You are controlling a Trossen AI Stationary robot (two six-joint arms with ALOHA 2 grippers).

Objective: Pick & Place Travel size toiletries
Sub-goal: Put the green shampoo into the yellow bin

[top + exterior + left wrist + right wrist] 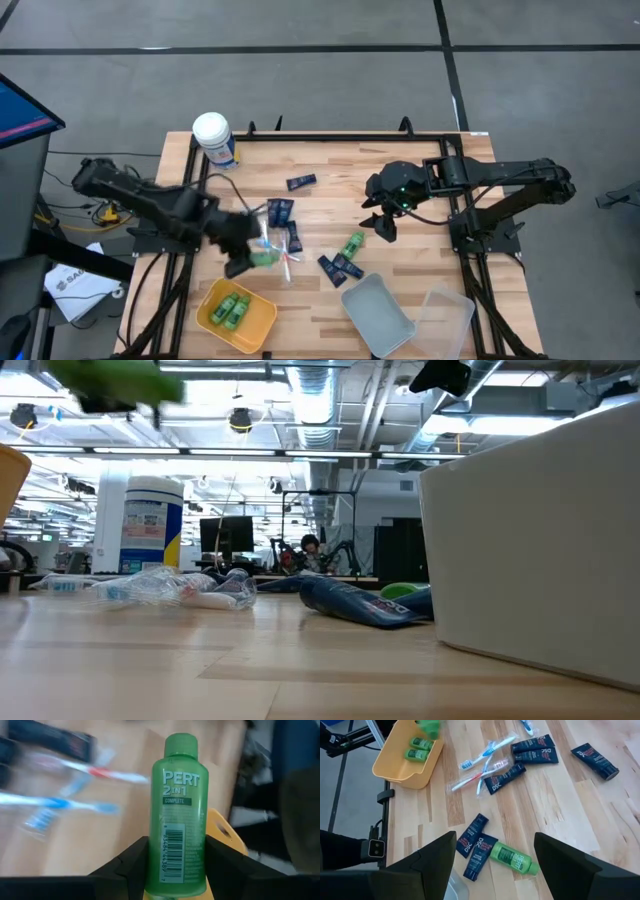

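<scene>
The small green bottle, now held high above the table, will be let go by my left gripper in the yellow tray's open space (246,327) next to the other green bottles.
My left gripper (250,257) is above the table's near left part, shut on a small green bottle (180,810), which shows as a green blur (110,385) high in the low view. A yellow tray (262,322) near the front edge holds two more green bottles (232,310). Another green bottle (512,858) lies on its side on the wood by dark navy tubes (475,847). More navy tubes (532,750) and wrapped toothbrushes (485,762) lie mid-table. My right gripper (385,222) hangs open above the table's right part, holding nothing. My left gripper pinches the green bottle's lower body, at the barcode end (175,857), between its two fingers (130,865), one on each side. The bottle lies along the fingers with its cap pointing away from the wrist. It is lifted clear of the table.
A tall white-lidded canister (214,138) stands at the far left corner. A grey plastic box (378,315) and its lid (445,320) lie at the near right; the box wall (530,530) fills the low view's right side.
</scene>
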